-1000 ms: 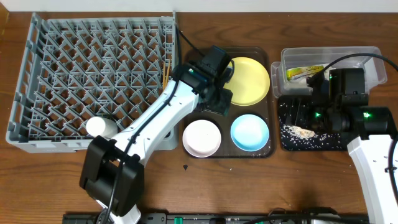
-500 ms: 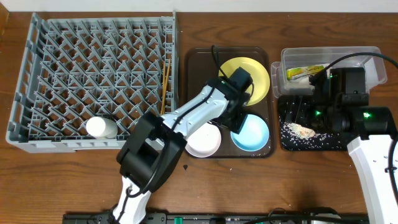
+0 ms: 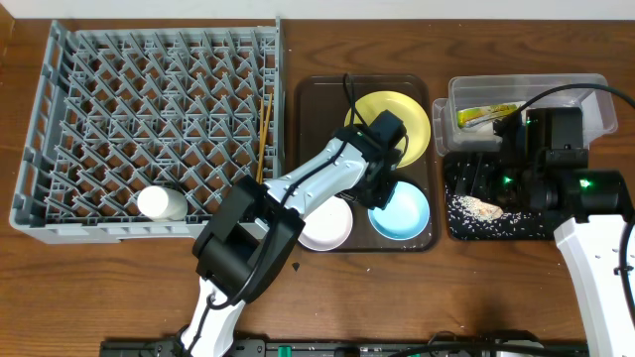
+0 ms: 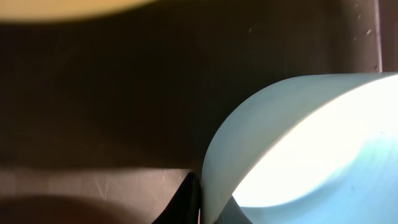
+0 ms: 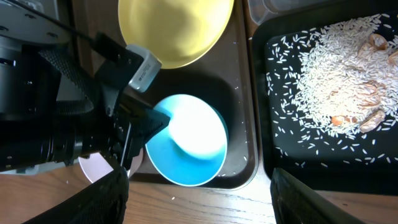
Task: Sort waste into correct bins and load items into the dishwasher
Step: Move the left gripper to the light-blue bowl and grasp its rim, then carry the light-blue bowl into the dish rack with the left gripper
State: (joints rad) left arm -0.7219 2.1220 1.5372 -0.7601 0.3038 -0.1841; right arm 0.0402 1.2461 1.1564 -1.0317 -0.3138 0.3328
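My left gripper is going to release the light blue bowl among the grey dish rack's wires beside the chopsticks (image 3: 229,135). The bowl still sits in the brown serving tray.
My left gripper (image 3: 380,188) is shut on the far-left rim of the light blue bowl (image 3: 402,210), which sits in the brown serving tray (image 3: 308,119). In the left wrist view the bowl's rim (image 4: 214,162) is pinched between the dark fingers. Beside it are the yellow plate (image 3: 399,127) and the white bowl (image 3: 327,223). The white cup (image 3: 161,203) and chopsticks (image 3: 264,134) lie in the grey dish rack (image 3: 60,129). My right gripper (image 3: 481,183) hangs open over the black tray (image 3: 496,230) of rice (image 5: 339,74), holding nothing. The wrapper (image 3: 484,115) is in the clear tub (image 3: 585,94).
The serving tray lies between the rack and the two bins. The left arm stretches diagonally from the table's front edge across the white bowl. Stray rice grains dot the serving tray's right side and the wood in front of it.
The left arm swung right from the rack's edge to the brown tray, and its gripper closed on the blue bowl's rim. The right arm has stayed where it was.
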